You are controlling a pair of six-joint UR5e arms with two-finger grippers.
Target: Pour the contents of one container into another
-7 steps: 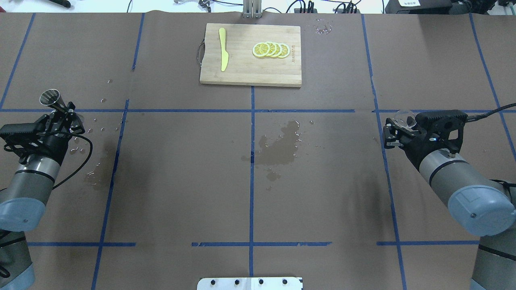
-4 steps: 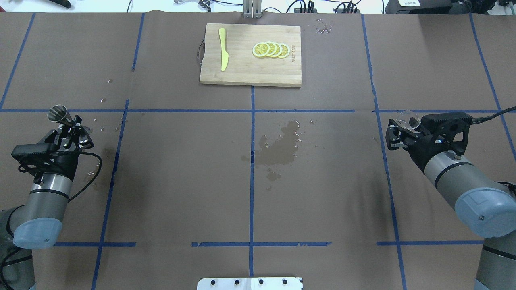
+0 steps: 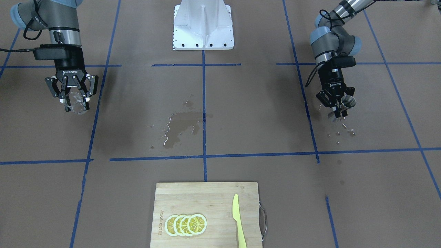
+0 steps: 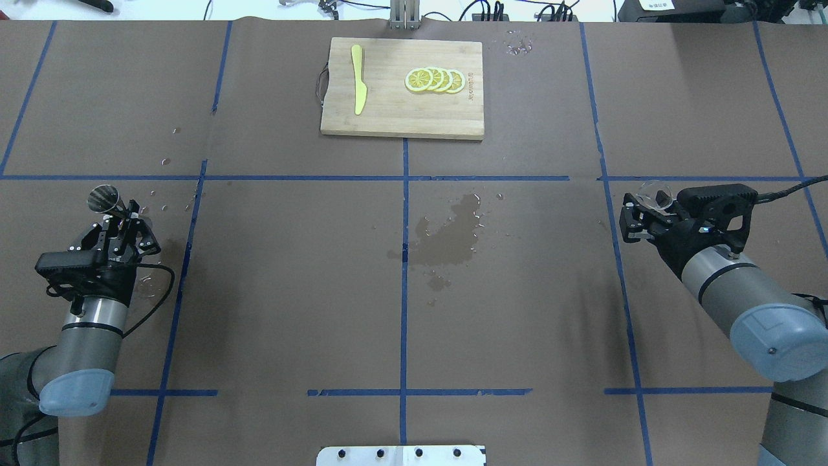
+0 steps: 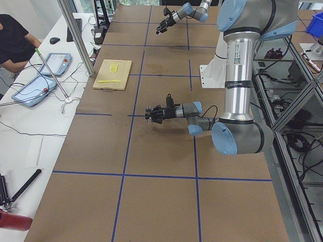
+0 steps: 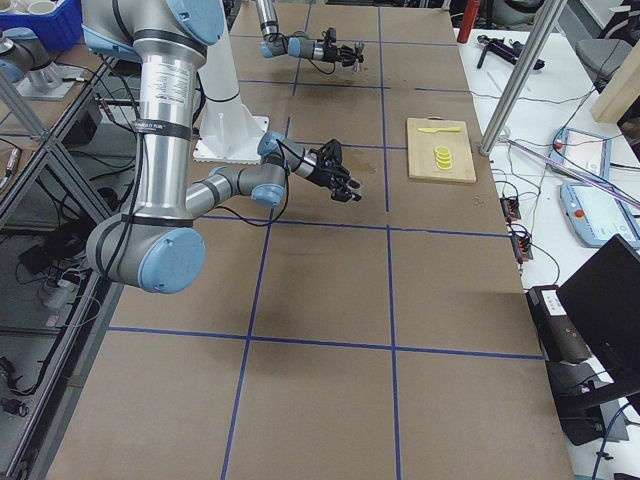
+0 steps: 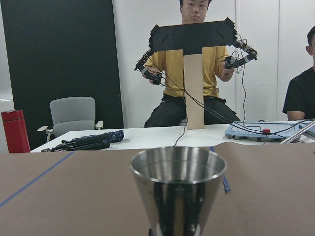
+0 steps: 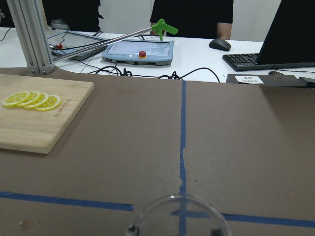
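Observation:
The robot's left gripper will release the small metal cup on the brown paper [image 3: 316, 112] between the blue line and the droplets.
A small metal cup [image 4: 105, 197] sits upright in my left gripper [image 4: 126, 213], which is shut on its narrow waist at the table's left side. The front-facing view shows this cup [image 3: 348, 101] at the left gripper [image 3: 339, 108], and the left wrist view shows the cup [image 7: 178, 189] close up with its mouth open upward. My right gripper [image 4: 649, 206] is shut on a clear glass [image 4: 654, 192] at the table's right side. From across the table the glass [image 3: 77, 106] hangs at the right gripper [image 3: 74, 100]. Its rim [image 8: 179, 216] shows low in the right wrist view. The two containers are far apart.
A wooden cutting board [image 4: 401, 120] at the far middle carries lemon slices [image 4: 435, 79] and a yellow knife [image 4: 358, 87]. A wet patch [image 4: 453, 233] darkens the brown paper at the centre, and droplets [image 4: 152, 278] lie near the left arm. People sit beyond the far edge.
My left arm has pulled back toward the robot and slightly right, carrying the metal cup. The right arm with the glass has shifted only a little toward the robot.

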